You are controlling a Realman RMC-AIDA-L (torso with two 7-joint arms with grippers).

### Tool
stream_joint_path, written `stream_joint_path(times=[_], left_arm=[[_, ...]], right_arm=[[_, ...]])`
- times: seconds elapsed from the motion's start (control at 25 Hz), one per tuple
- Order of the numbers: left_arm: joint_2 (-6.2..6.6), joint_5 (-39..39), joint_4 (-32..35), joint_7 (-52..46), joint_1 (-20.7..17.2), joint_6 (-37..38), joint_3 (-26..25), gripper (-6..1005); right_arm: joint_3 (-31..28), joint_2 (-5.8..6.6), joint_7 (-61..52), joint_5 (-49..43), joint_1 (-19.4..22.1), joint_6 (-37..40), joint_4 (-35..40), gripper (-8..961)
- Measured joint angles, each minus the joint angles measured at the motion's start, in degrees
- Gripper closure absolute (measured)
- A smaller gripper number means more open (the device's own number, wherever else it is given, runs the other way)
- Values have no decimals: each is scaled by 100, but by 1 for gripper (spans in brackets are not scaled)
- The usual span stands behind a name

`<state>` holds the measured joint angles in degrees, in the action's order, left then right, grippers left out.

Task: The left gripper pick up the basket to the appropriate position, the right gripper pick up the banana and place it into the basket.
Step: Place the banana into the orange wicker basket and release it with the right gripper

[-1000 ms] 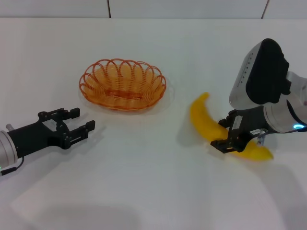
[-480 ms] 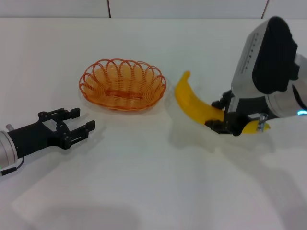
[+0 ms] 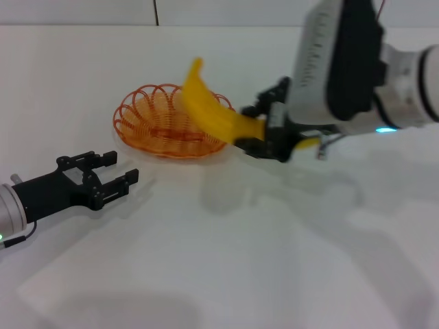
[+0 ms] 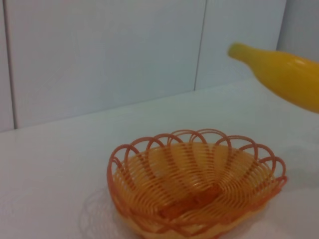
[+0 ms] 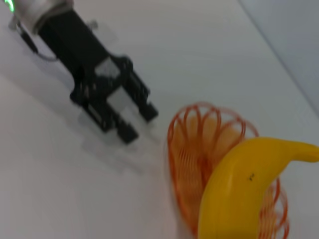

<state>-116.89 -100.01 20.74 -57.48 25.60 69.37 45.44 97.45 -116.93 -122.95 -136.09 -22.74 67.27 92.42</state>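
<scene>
Next, my right gripper puts the yellow banana down lengthwise across the middle of the orange wicker basket [image 3: 167,122] [image 5: 222,177]. The banana is now held in the air.
The orange wicker basket [image 3: 161,125] stands on the white table; it also shows in the left wrist view [image 4: 194,186] and the right wrist view [image 5: 199,144]. My right gripper [image 3: 269,140] is shut on the yellow banana [image 3: 209,108] and holds it in the air, its free end over the basket's right part. The banana also shows in the left wrist view [image 4: 281,74] and the right wrist view [image 5: 244,191]. My left gripper [image 3: 115,171] is open and empty on the table, in front of and left of the basket; it also shows in the right wrist view [image 5: 134,119].
The white table [image 3: 206,260] runs back to a white panelled wall [image 3: 206,10]. Nothing else stands on it.
My right gripper has lifted the banana off the table and carried it left and up, to above the basket's right side. The left arm and the basket have hardly moved.
</scene>
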Motion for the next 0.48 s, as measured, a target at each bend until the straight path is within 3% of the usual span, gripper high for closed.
stream_joint_path(times=[0.16, 0.48], left_arm=[[0, -19, 0, 0, 40, 0, 0, 395], [0, -12, 0, 0, 58, -3, 9, 395]], right_arm=[[411, -1, 22, -6, -279, -627, -234, 493], [1066, -24, 28, 11, -1210, -1845, -1495, 490]])
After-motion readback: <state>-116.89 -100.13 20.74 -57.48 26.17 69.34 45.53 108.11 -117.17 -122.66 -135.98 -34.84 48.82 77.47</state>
